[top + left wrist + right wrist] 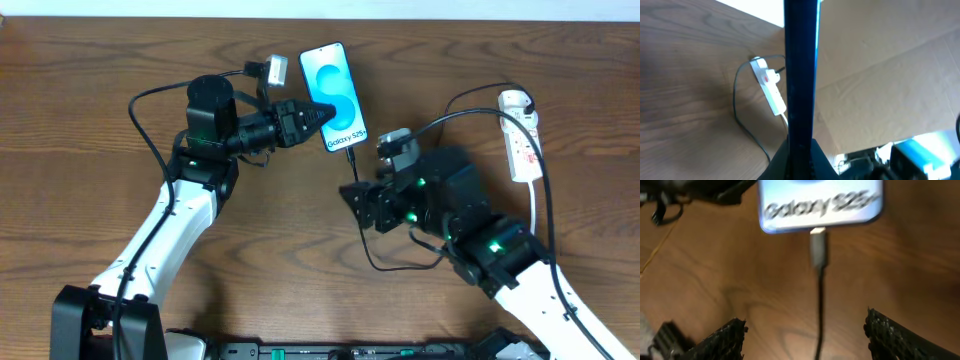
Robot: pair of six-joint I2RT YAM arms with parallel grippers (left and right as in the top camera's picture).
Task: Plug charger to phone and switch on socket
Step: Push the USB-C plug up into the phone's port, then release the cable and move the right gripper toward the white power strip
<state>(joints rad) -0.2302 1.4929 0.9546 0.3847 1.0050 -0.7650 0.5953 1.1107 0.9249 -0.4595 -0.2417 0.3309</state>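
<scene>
Next, my left gripper sets the phone on the wooden table (378, 139) between itself and the white socket strip.
The phone (336, 95) with a blue screen and a "Galaxy S25+" strip is held up above the table's back centre. My left gripper (318, 112) is shut on its left edge; in the left wrist view the phone (800, 75) stands edge-on between the fingers (800, 160). The charger's black cable (362, 225) runs from the phone's bottom edge toward my right arm. Its plug tip (818, 247) sits in the phone (820, 205). My right gripper (805, 330) is open, its fingers either side of the cable (820, 310), just below the phone. The white socket strip (520, 135) lies at the right.
The strip's thick white cord (543, 215) runs toward the front past my right arm. The strip also shows in the left wrist view (769, 85) with a red switch mark. A light brown board (880, 75) lies beyond the table in that view.
</scene>
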